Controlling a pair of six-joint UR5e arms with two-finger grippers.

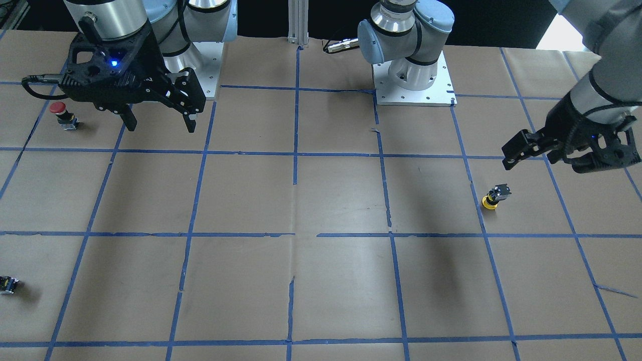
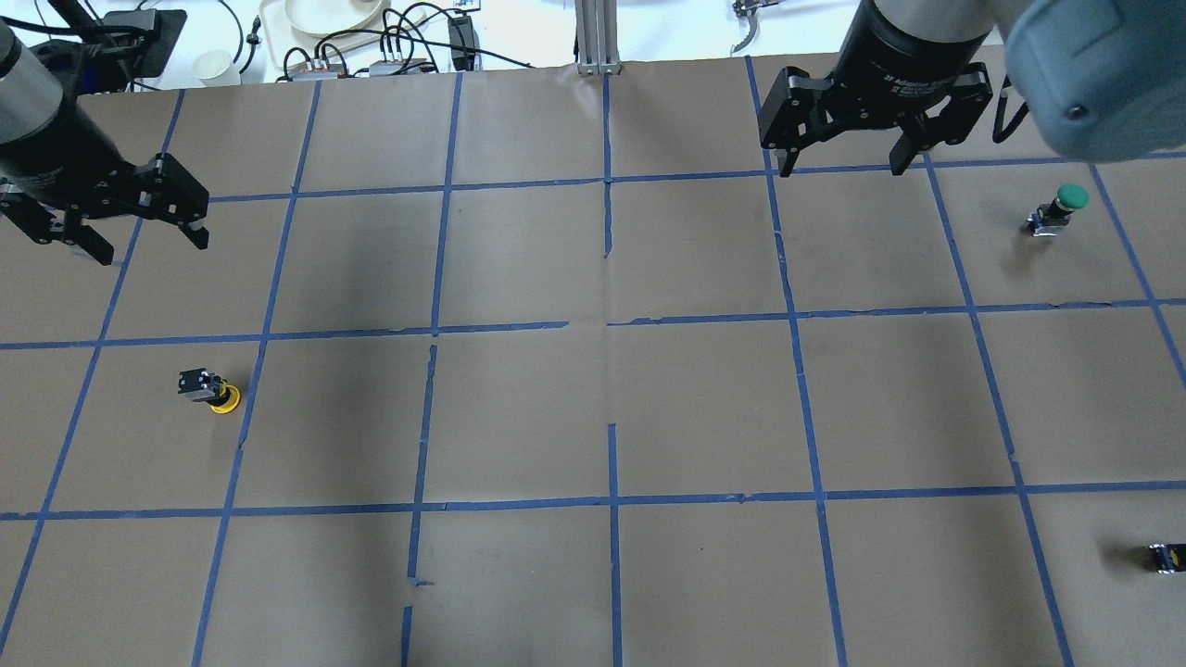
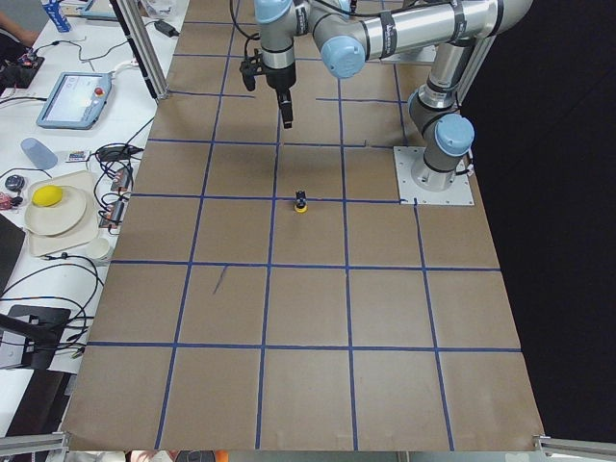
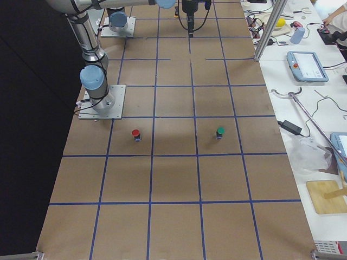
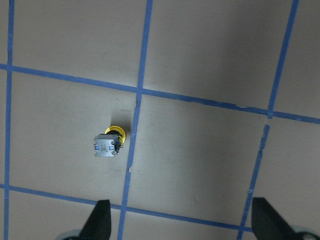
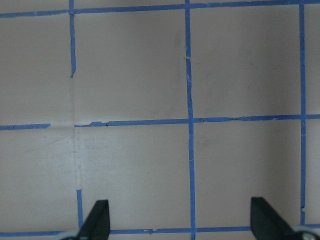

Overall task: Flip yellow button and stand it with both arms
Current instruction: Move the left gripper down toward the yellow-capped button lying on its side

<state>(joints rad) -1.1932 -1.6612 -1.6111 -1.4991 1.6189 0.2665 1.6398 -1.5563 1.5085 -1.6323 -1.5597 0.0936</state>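
Next, my left gripper grips the black-grey body (image 1: pixel 502 190) (image 5: pixel 104 147) of the yellow button at the square end away from its yellow cap.
The yellow button (image 1: pixel 494 196) rests on the brown paper with its yellow cap down and its black-grey body tilted up. It also shows in the overhead view (image 2: pixel 211 389), the exterior left view (image 3: pixel 301 202) and the left wrist view (image 5: pixel 111 142). My left gripper (image 2: pixel 148 245) is open and empty. It hovers above the table, a little farther from the robot than the button, and also shows in the front-facing view (image 1: pixel 534 155) and the left wrist view (image 5: pixel 182 225). My right gripper (image 2: pixel 841 167) is open and empty, far off on the other side (image 1: pixel 160 125).
A red-capped button (image 1: pixel 61 114) stands near the right arm's base. A green-capped button (image 2: pixel 1061 206) stands at the far right of the overhead view. The red-capped button's small black body shows at the right edge, its cap out of frame. Blue tape lines grid the paper.
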